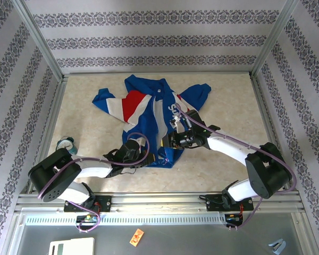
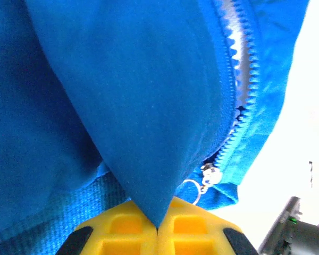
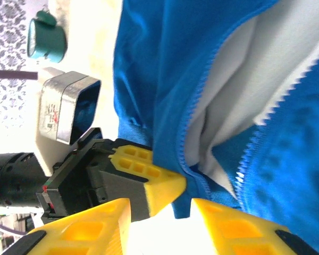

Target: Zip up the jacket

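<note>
The left gripper is pinching a fold of the jacket away from its zipper teeth, so it should open and take the front panel's toothed edge [image 2: 236, 87].
The jacket [image 1: 149, 111], royal blue with red and white panels, lies spread on the table with its front open. My left gripper [image 1: 150, 158] is at the hem; in the left wrist view its yellow fingers [image 2: 122, 234] are shut on a pinched fold of blue jacket fabric [image 2: 149, 133]. The zipper slider [image 2: 210, 175], with a small ring pull, sits just right of that fold below the open teeth [image 2: 239, 69]. My right gripper [image 1: 169, 142] hovers over the lower front. Its jaws [image 3: 162, 223] stand open, and a blue hem corner [image 3: 183, 204] hangs between them, touching neither finger.
A teal cup [image 1: 67, 144] stands at the table's left edge, beside my left arm. The metal frame rail [image 1: 159, 199] runs along the near edge. Patterned walls close in the table on three sides. The two grippers sit close together at the hem.
</note>
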{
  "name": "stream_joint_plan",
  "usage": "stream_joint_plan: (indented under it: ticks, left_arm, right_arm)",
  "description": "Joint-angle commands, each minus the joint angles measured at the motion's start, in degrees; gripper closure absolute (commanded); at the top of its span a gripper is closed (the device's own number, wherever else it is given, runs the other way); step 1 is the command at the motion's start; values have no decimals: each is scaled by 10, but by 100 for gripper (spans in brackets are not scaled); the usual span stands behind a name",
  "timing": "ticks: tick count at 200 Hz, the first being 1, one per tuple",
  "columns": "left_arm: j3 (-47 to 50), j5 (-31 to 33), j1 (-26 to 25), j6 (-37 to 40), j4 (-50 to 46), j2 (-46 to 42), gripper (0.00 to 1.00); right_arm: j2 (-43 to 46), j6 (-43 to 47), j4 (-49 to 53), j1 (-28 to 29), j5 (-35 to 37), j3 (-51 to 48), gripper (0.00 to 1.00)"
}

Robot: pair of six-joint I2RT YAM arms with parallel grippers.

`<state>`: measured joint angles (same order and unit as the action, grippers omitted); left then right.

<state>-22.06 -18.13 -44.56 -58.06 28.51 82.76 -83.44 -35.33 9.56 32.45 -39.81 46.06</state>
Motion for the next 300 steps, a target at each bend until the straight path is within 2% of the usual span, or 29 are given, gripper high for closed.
stream_joint_plan:
  ticks: [1, 31, 99, 157, 172, 188, 206, 230, 269, 300]
  left_arm:
    - [1, -52, 11, -1, 88, -13, 100]
    - [2, -83, 23, -5, 91, -27, 100]
    - [12, -112, 53, -8, 67, -84, 100]
    - [2, -122, 60, 5, 29, -106, 100]
    - [3, -119, 61, 6, 23, -110, 100]
    - [3, -115, 63, 6, 11, -116, 100]
    - [-1, -107, 65, 10, -15, -127, 97]
    - [-16, -97, 67, 29, -80, -154, 89]
    - [-36, -58, 68, 51, -190, -224, 68]
    - [-55, -29, 68, 62, -279, -281, 65]
  right_arm:
    - [-15, -5, -37, 12, -35, -2, 63]
    - [-25, -17, -72, 12, -60, -13, 63]
    - [-27, -23, -87, 13, -73, -23, 58]
    - [-37, -33, -97, 23, -84, -19, 59]
    - [-38, -39, -105, 25, -88, -21, 68]
    - [-33, -46, -110, 26, -88, -21, 88]
    - [-18, -54, -110, 26, -70, -21, 100]
    - [6, -65, -92, 29, -37, -16, 100]
    - [28, -85, -66, 31, -16, -3, 100]
    - [25, -108, -23, 31, -13, 18, 100]
